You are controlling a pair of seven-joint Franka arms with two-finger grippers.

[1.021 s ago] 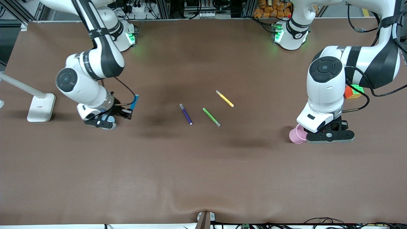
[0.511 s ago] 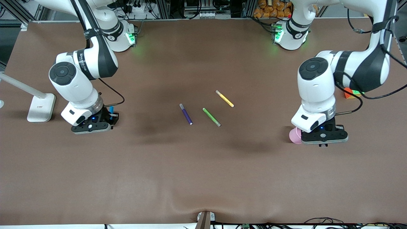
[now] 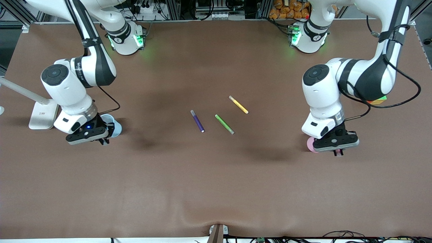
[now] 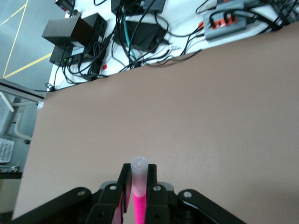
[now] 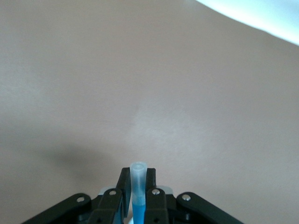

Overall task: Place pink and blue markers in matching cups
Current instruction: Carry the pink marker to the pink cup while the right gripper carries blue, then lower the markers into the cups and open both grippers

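Next, my right gripper lets go of the blue marker inside the light blue cup (image 3: 109, 125) near the white lamp base.
My left gripper (image 3: 334, 144) is shut on the pink marker (image 4: 138, 205), which stands upright between the fingers with its pale cap end (image 4: 139, 165) toward the camera. It hangs just beside the light pink cup (image 3: 309, 144), which it partly hides. My right gripper (image 3: 88, 134) is shut on the blue marker (image 5: 138, 211), also upright with its pale cap (image 5: 138, 171) showing. It hangs beside the light blue cup (image 3: 114, 127), on the side toward the right arm's end of the table. The markers' lower ends are hidden.
A dark purple pen (image 3: 197, 120), a green pen (image 3: 224, 124) and a yellow pen (image 3: 238, 104) lie mid-table. A white lamp base (image 3: 43, 114) stands at the right arm's end. A coloured cube (image 3: 378, 100) peeks out under the left arm.
The right gripper turned to point down with the blue marker and shifted toward the right arm's end, uncovering the blue cup. The left gripper drifted toward mid-table over the pink cup.
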